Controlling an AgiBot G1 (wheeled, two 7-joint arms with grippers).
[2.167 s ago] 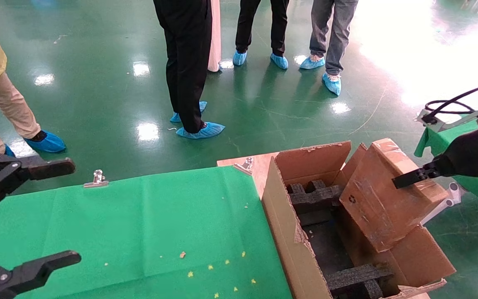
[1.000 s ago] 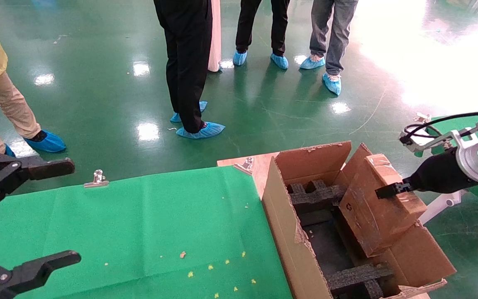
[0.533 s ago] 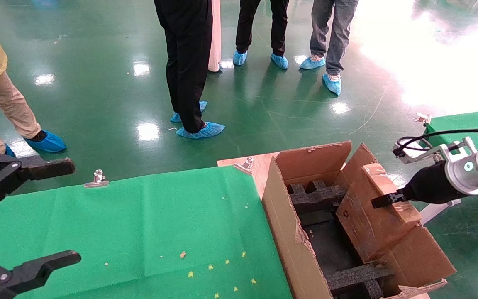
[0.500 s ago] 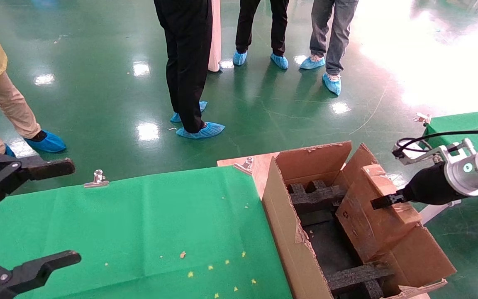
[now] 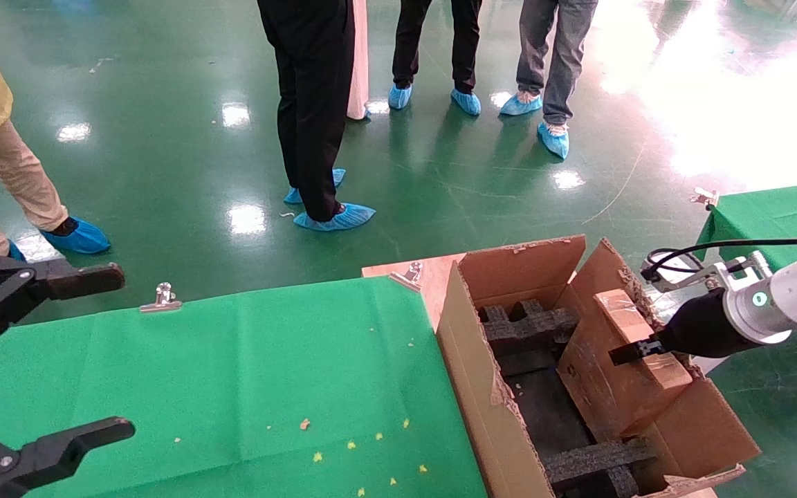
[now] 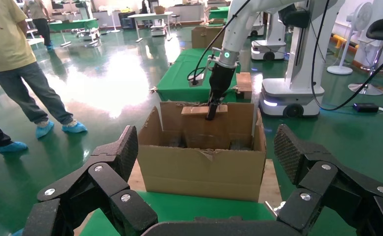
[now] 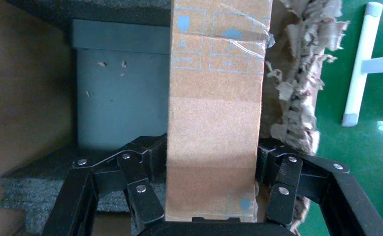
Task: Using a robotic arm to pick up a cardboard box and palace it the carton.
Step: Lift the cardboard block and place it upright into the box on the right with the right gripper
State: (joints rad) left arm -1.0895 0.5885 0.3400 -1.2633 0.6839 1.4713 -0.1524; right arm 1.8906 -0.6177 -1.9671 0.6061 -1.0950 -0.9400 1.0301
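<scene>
The cardboard box will go down between the black foam inserts [image 5: 599, 377] [image 7: 203, 113], against the carton's torn-edged side, and I will set it there with my right gripper.
The small brown cardboard box [image 5: 613, 373] stands on edge, tilted, inside the right side of the large carton [image 5: 481, 387]. My right gripper [image 5: 637, 348], on the white robotic arm [image 5: 796, 294], is shut on the box's upper edge. In the right wrist view the box [image 7: 214, 113] runs up between the black fingers [image 7: 140, 191], with dark foam [image 7: 37, 191] beside it. From the left wrist view the box [image 6: 204, 110] pokes above the carton [image 6: 199, 167] with the right gripper [image 6: 211, 114] on it. My left gripper [image 5: 59, 353] hangs open over the table's left side, holding nothing.
A green cloth [image 5: 232, 373] covers the table left of the carton, held by metal clips [image 5: 162, 297]. Black foam inserts [image 5: 523, 325] line the carton. Several people in blue shoe covers [image 5: 336, 218] stand on the green floor behind. Another green table [image 5: 779, 207] is at right.
The right gripper has lowered the cardboard box deeper into the carton and shifted it slightly left. The left arm has not moved.
</scene>
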